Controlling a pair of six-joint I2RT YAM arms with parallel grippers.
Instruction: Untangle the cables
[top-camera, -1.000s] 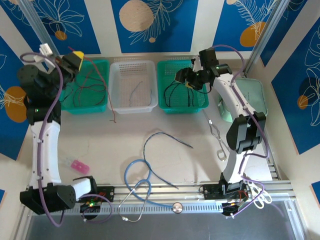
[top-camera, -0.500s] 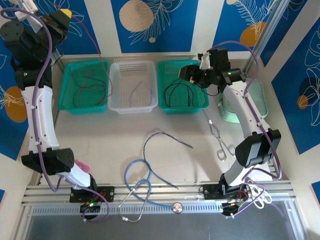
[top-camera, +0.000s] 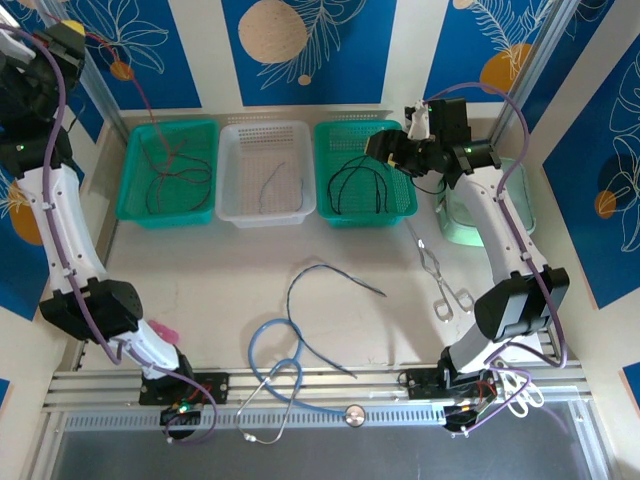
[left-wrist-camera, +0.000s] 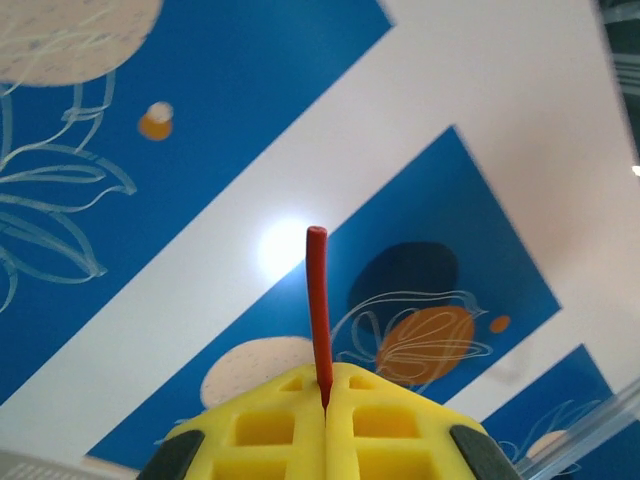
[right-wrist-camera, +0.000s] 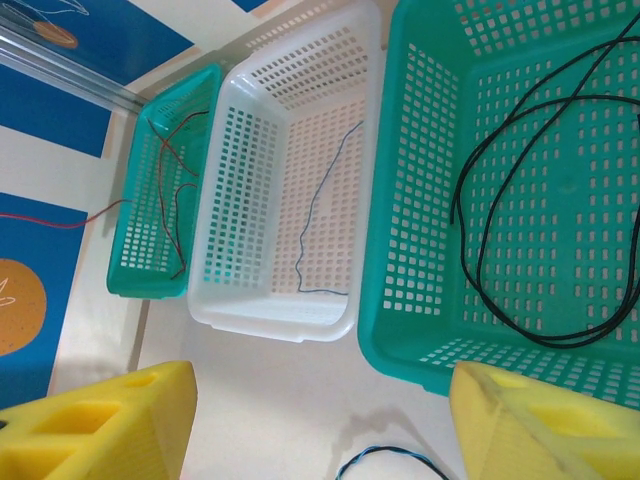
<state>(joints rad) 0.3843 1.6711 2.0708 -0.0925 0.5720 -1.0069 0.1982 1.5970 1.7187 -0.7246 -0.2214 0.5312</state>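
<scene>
My left gripper is holding the red cable, which now hangs down into that basket. I will let go of it among the red loops on the bottom of the green basket (top-camera: 179, 180).
My left gripper (top-camera: 67, 30) is raised high at the far left, shut on the red cable (top-camera: 140, 100). That cable hangs down into the left green basket (top-camera: 205, 128), where more red and dark wire lies. In the left wrist view the red cable (left-wrist-camera: 317, 300) sticks up from between the closed yellow pads of the gripper (left-wrist-camera: 325, 400). My right gripper (top-camera: 386, 147) hovers open over the right green basket (top-camera: 405, 212), which holds a black cable (top-camera: 360, 185). A thin blue-grey cable (top-camera: 272, 182) lies in the white basket (top-camera: 300, 215). A blue-black cable (top-camera: 300, 290) curves across the table.
A light-blue stethoscope (top-camera: 265, 350) lies near the front rail. Metal tongs (top-camera: 440, 280) rest by the right arm, and a pink object (top-camera: 160, 330) lies at the left arm's base. A pale green container (top-camera: 500, 200) stands right of the baskets.
My left gripper has risen up and to the left, bringing the red cable's hanging end over into the left green basket. My right gripper has shifted slightly right above the right basket.
</scene>
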